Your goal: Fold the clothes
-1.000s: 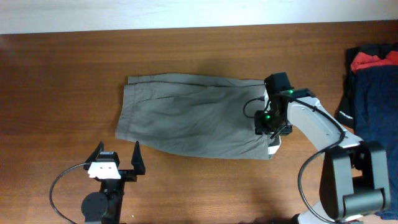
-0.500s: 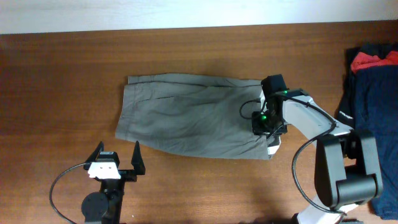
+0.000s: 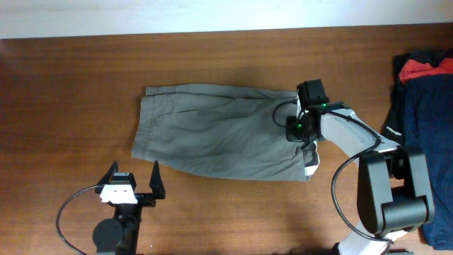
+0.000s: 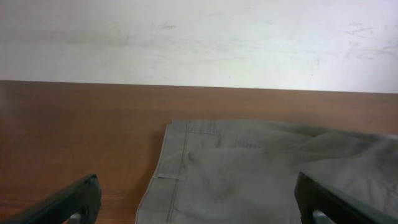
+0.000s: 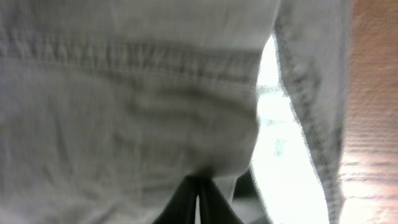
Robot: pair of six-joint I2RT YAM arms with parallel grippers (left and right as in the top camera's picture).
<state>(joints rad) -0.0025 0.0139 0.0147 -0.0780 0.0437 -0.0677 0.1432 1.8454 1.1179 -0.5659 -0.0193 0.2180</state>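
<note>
The clothes lie at a slant, and their front corner dips toward the front edge, so next my right gripper grabs the waistband end (image 3: 303,150) again and pulls the clothes straight.
The clothes (image 3: 212,138), grey-olive shorts, lie flat across the middle of the table, with the waistband end to the right. My right gripper (image 3: 301,134) sits on that right end. In the right wrist view its dark fingers (image 5: 198,190) meet in a pinch on a fold of the clothes (image 5: 124,93), beside a pale inner label (image 5: 280,137). My left gripper (image 3: 134,173) stands open near the front edge, just short of the shorts' lower left hem. The left wrist view shows the clothes (image 4: 249,174) ahead of the wide-apart fingertips (image 4: 87,196).
A dark navy garment (image 3: 425,120) with a red cloth (image 3: 425,69) on top is piled at the table's right edge. The back edge of the table meets a white wall (image 4: 199,37).
My right gripper has closed onto the waistband end of the shorts and shifted slightly toward the back. The left arm has not moved.
</note>
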